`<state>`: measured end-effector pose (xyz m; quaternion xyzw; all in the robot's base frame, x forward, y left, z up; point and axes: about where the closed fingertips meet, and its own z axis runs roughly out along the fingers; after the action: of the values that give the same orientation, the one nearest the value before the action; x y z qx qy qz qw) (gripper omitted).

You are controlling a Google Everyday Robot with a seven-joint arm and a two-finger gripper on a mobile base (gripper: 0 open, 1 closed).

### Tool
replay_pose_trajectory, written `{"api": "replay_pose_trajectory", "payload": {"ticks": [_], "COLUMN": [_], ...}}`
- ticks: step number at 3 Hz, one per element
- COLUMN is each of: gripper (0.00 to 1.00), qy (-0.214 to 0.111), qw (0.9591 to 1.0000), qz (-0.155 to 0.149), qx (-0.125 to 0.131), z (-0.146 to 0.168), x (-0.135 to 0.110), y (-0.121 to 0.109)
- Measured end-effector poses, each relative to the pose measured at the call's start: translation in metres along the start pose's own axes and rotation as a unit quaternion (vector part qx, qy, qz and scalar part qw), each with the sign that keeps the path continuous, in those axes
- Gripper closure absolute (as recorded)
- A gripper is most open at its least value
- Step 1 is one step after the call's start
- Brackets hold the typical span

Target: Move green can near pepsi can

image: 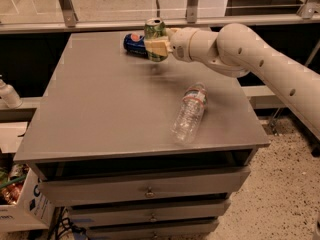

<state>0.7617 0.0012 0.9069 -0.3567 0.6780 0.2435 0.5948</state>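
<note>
Next, my gripper sets the green can down upright, next to the end of the pepsi can nearest my white arm (167, 60).
The green can (155, 30), light green with a silver top, is upright in my gripper (156, 47), which is shut on its lower body with a pale finger pad (154, 46) across the front. The can hangs a little above the grey table (100, 109) near the back edge, with its shadow on the top below it. The pepsi can (133, 41), dark blue with a round logo, lies on its side just left of and behind the green can, close to it. My white arm (240, 51) reaches in from the right.
A clear plastic bottle (190, 113) lies on its side at the table's right front. Drawers (145, 189) sit under the top. A white bottle (7, 94) and a cardboard box (20, 209) stand off the left side. A railing runs behind the table.
</note>
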Motion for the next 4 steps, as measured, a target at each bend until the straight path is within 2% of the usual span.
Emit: {"api": "replay_pose_trajectory", "payload": {"ticks": [1, 2, 3, 4], "gripper": [1.0, 1.0, 1.0, 0.82], "qy": [-0.001, 0.006, 0.008, 0.017], "qw": [0.9998, 0.9997, 0.9998, 0.9997], "qz": [0.002, 0.004, 0.008, 0.011], "qx": [0.021, 0.023, 0.018, 0.016], "z": [0.0, 0.011, 0.013, 0.012], "x": [0.003, 0.031, 0.039, 0.045], "y": [-0.026, -0.061, -0.062, -0.063]}}
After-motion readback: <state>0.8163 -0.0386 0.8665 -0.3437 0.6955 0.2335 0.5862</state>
